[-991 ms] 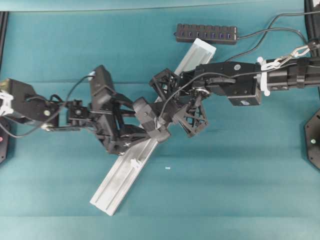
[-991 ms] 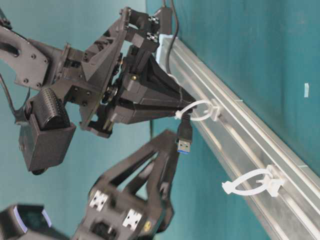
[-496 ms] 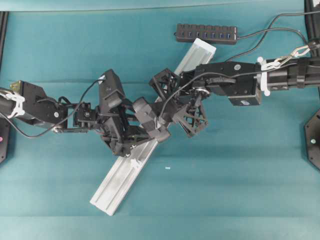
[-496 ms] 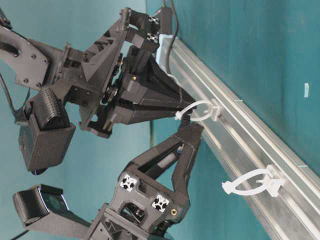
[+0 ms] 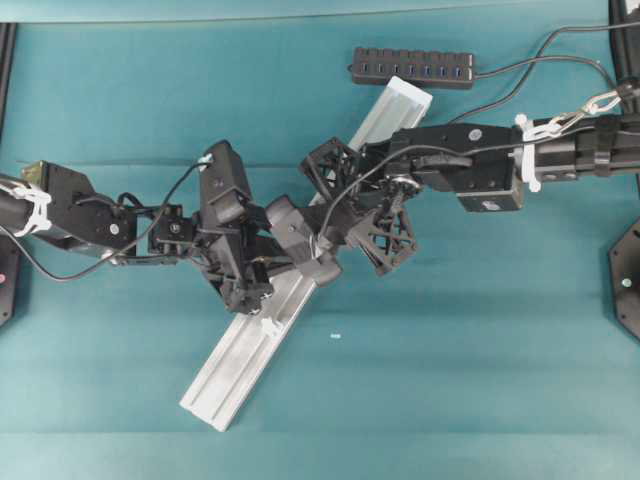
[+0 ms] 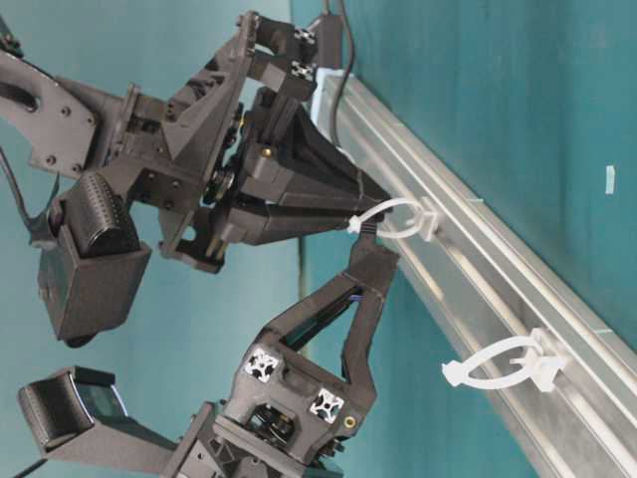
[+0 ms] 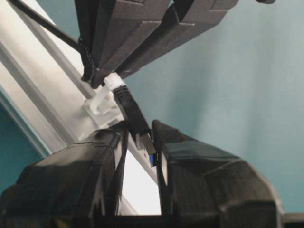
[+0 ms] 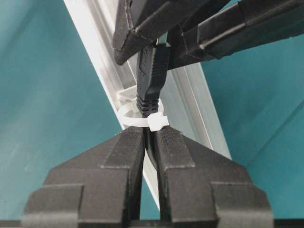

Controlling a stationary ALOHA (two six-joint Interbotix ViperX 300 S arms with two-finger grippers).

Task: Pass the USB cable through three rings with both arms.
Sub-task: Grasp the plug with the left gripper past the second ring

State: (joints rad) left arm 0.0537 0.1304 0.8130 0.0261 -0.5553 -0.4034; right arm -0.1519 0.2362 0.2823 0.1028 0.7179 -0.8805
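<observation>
My right gripper pinches the cord behind the ring; it should open while my left gripper pulls the plug through, then take the cord (image 8: 148,106) beside the plug.
The USB cable's dark plug (image 8: 151,78) pokes through one white ring (image 8: 142,118) on the silver rail (image 6: 468,259). My right gripper (image 8: 149,135) is shut on the cord just behind that ring. On the far side, my left gripper (image 7: 140,135) is shut round the plug (image 7: 135,116), whose metal tip (image 7: 148,145) shows between the fingers. From table level the plug is hidden inside the left gripper (image 6: 376,257), right below the threaded ring (image 6: 393,219). A second ring (image 6: 503,363) stands free further along the rail. Overhead, both grippers meet mid-rail (image 5: 240,355).
A black multi-port hub (image 5: 412,68) lies at the back beyond the rail's far end, its cords running off right. A free ring (image 5: 270,325) sits on the rail's lower half. A tiny white scrap (image 5: 335,336) lies on the teal table.
My left gripper came in from the left, lowered to the hanging plug below the ring and closed on it. The right gripper has held still on the cord.
</observation>
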